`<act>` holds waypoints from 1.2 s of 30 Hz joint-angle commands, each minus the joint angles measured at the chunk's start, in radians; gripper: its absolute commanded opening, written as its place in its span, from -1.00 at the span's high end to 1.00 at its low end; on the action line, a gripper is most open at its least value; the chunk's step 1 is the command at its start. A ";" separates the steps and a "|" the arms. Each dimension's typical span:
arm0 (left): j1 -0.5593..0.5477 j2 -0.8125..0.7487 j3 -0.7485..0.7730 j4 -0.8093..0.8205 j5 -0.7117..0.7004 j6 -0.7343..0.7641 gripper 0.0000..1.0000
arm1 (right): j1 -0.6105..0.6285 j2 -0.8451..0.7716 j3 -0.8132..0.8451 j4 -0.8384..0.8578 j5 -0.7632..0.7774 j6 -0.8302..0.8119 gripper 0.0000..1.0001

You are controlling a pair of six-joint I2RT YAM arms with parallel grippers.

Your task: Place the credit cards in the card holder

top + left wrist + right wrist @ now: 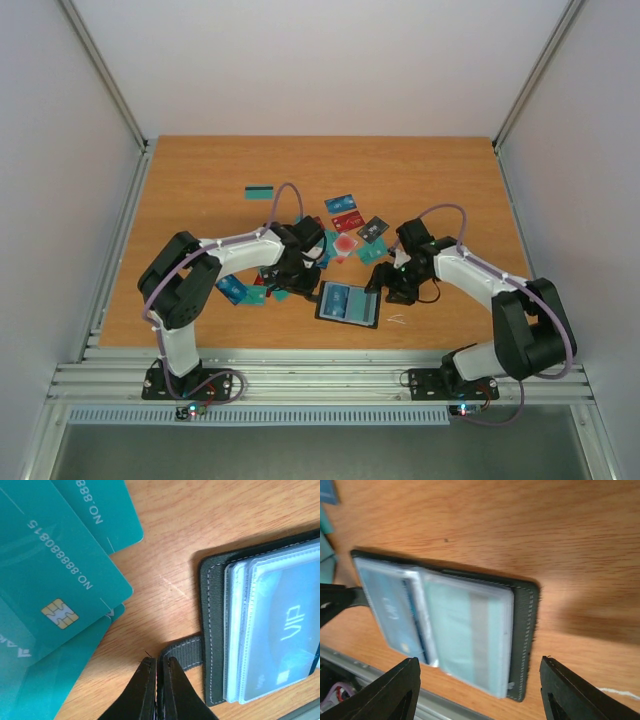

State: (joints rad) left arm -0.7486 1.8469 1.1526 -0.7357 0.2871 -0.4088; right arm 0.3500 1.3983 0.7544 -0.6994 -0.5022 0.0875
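I can see my left gripper pinches only the card holder's strap, so next I take the card holder's edge (208,652) beside the strap with it before my right gripper folds the cover shut.
The black card holder (347,303) lies open near the front edge, its clear sleeves holding a blue card (395,615) and a teal card with a grey stripe (470,630). My left gripper (303,290) is shut on the holder's strap (190,649) at its left side, fingertips (160,662) pressed together. At the holder's right end my right gripper (385,288) is open, its fingers (395,690) straddling the right edge of the holder (522,630) with nothing held between them. Loose credit cards (345,222) lie scattered behind, and teal ones (55,580) sit beside the left gripper.
A lone teal card (260,190) lies further back on the left. A thin white thread (397,319) rests right of the holder. The metal rail (320,375) runs along the near table edge, close below the holder. Side walls bound the table.
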 commanded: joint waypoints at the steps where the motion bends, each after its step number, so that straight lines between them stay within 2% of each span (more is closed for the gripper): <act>1: -0.006 0.021 0.051 -0.071 -0.065 0.029 0.90 | -0.006 0.057 -0.022 0.023 0.006 -0.032 -0.34; 4: -0.007 0.000 0.058 -0.087 -0.074 0.038 0.77 | -0.005 0.068 -0.038 0.053 -0.009 -0.027 -0.33; 11: -0.007 -0.046 0.060 -0.070 -0.017 0.061 0.21 | -0.005 0.073 -0.058 0.086 -0.034 -0.018 -0.33; 16: -0.007 -0.001 0.080 -0.060 0.044 0.101 0.02 | -0.006 0.074 -0.067 0.103 -0.051 -0.009 -0.33; 22: -0.008 0.056 0.105 -0.057 0.054 0.122 0.02 | -0.005 0.085 -0.066 0.111 -0.060 -0.007 -0.33; 26: -0.011 0.098 0.126 -0.057 0.053 0.125 0.10 | -0.005 0.094 -0.071 0.126 -0.075 -0.005 -0.33; 32: -0.016 0.135 0.135 -0.044 0.052 0.123 0.47 | -0.006 0.108 -0.082 0.167 -0.117 0.005 -0.32; 36: -0.023 0.157 0.136 -0.041 0.051 0.129 0.59 | -0.006 0.097 -0.094 0.211 -0.155 0.020 -0.30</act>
State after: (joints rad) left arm -0.7544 1.9511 1.2812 -0.7986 0.3325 -0.2996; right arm 0.3454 1.4902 0.6823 -0.5541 -0.6102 0.0902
